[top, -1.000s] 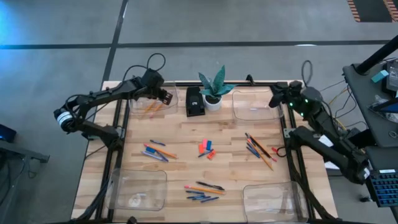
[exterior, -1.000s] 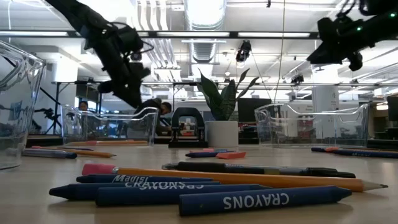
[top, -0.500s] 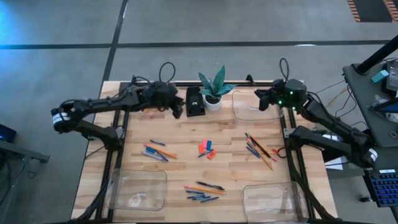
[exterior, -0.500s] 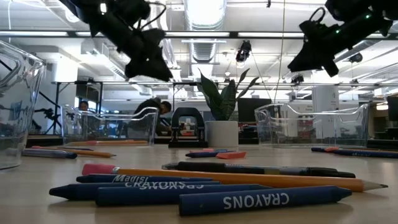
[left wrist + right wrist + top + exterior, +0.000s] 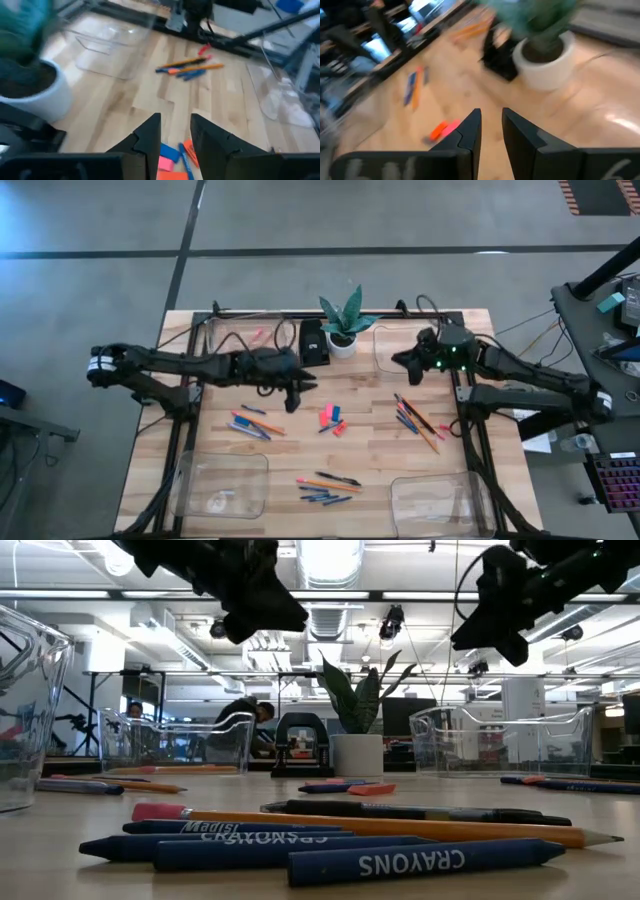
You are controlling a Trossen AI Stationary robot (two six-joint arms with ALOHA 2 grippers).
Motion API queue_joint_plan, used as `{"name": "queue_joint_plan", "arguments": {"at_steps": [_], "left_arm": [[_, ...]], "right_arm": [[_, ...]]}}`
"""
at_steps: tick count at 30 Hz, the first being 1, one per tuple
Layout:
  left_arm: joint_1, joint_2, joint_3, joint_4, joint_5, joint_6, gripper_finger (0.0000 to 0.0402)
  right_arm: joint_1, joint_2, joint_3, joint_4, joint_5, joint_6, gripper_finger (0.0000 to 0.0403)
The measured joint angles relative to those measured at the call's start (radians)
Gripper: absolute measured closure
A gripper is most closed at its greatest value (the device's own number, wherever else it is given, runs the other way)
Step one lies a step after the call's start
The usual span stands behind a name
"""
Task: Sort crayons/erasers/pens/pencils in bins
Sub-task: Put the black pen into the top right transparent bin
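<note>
Next, I move my right gripper next to the middle of the black pen (image 5: 419,416) between the orange pencils beside the blue crayons and close it there.
My left gripper (image 5: 300,387) hangs open above the table's middle, just left of the erasers (image 5: 331,418). These pink, orange and light blue blocks lie flat below its fingers in the left wrist view (image 5: 169,161). My right gripper (image 5: 400,363) is open and hovers over the near edge of the far-right bin (image 5: 415,348). Pencils and pens lie on the wood in three groups: left (image 5: 252,423), right (image 5: 418,420) and near (image 5: 326,483). Blue crayons (image 5: 420,862) lie nearest the low camera. The far-left bin (image 5: 233,340) holds orange pencils.
A potted plant (image 5: 343,338) and a small black box (image 5: 313,345) stand at the far middle between the two far bins. Two more clear bins sit at the near-left (image 5: 222,485) and near-right (image 5: 436,500) corners. Bare wood lies between the stick groups.
My left gripper has left the far-left bin and swung toward the table's right and near side, ending beside the erasers. My right gripper has moved from the far-right corner toward the table's left, across the far-right bin to its near edge. Nothing on the table has moved.
</note>
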Motion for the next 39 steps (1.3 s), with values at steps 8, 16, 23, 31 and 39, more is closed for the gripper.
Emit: {"name": "queue_joint_plan", "arguments": {"at_steps": [8,16,23,31,39], "left_arm": [[-0.055,0.083,-0.001,0.022,-0.005,-0.003,0.0310],[-0.083,0.141,-0.001,0.027,-0.027,-0.005,0.0310],[-0.090,0.150,-0.002,0.031,-0.033,-0.005,0.0310],[-0.090,0.150,-0.002,0.043,-0.034,-0.005,0.0310],[-0.090,0.150,-0.002,0.044,-0.034,-0.004,0.0310]], "right_arm": [[0.255,0.049,0.000,-0.029,-0.001,0.158,0.0335],[0.426,0.093,0.000,-0.262,0.000,0.420,0.0335],[0.518,0.151,0.000,-0.493,0.026,0.638,0.0335],[0.555,0.278,0.000,-0.614,0.114,0.692,0.0332],[0.555,0.420,0.000,-0.613,0.103,0.691,0.0273]]}}
